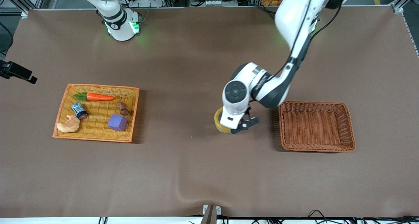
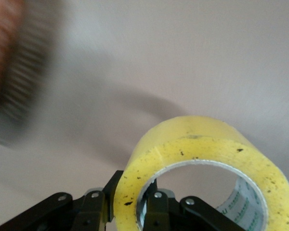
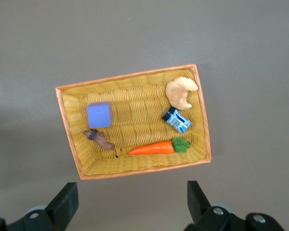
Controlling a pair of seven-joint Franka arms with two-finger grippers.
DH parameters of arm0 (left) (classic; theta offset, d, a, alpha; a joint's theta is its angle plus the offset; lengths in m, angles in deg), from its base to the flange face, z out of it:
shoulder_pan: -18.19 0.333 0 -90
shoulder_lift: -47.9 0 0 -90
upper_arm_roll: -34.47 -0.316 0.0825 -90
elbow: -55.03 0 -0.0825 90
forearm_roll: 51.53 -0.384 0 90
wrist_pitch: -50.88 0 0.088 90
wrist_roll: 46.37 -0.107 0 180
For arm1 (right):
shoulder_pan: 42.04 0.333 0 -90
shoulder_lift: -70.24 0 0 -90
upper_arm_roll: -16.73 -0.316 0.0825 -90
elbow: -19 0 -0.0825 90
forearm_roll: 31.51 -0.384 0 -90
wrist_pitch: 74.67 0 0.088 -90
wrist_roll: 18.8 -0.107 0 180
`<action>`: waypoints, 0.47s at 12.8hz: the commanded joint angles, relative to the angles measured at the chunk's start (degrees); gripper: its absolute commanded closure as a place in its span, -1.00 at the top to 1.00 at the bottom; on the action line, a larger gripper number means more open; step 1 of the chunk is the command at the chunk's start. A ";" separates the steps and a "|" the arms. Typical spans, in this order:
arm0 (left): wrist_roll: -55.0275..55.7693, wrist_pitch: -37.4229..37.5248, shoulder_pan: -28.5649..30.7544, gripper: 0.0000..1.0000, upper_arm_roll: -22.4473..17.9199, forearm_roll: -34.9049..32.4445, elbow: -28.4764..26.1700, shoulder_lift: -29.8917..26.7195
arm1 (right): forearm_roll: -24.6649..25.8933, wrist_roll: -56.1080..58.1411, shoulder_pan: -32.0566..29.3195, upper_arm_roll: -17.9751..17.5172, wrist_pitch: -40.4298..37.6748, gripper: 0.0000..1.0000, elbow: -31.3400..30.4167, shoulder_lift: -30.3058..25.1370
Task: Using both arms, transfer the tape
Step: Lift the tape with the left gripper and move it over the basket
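Observation:
Next, my left gripper releases the tape near the middle of the empty brown basket (image 1: pixel 314 121).
The tape (image 1: pixel 218 120) is a yellow ring with a grey-white core, at the middle of the table beside the brown basket. My left gripper (image 1: pixel 229 128) is shut on it: in the left wrist view one finger sits outside the ring wall and one inside, and the left gripper (image 2: pixel 133 193) pinches the tape (image 2: pixel 207 149). I cannot tell whether the tape touches the table. My right gripper (image 3: pixel 132 195) is open and empty, high over the yellow basket (image 3: pixel 67 130); it is partly in the front view, at the left edge.
The yellow basket (image 1: pixel 98 86) toward the right arm's end holds a carrot (image 1: pixel 98 97), a can (image 1: pixel 79 110), a croissant (image 1: pixel 68 124), a purple cube (image 1: pixel 117 122) and a small brown item (image 1: pixel 123 108). The empty brown basket (image 1: pixel 316 148) stands toward the left arm's end.

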 commanded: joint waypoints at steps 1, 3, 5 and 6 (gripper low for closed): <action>2.99 3.81 6.83 -1.00 0.54 -0.61 -1.87 -5.36 | -0.65 -0.46 -4.85 -5.21 -2.13 1.00 2.74 2.27; 5.81 4.98 12.10 -1.00 0.54 -0.69 -1.87 -6.94 | 0.32 -0.37 -4.15 -5.30 -2.13 1.00 2.83 3.41; 5.39 7.16 17.90 -1.00 0.63 -0.61 -2.04 -8.00 | 1.81 -0.37 -3.71 -5.39 -2.47 1.00 2.74 3.42; 4.95 7.70 20.98 -1.00 0.80 -0.52 -2.04 -8.35 | 3.04 -0.28 -2.84 -5.39 -2.91 1.00 2.83 3.42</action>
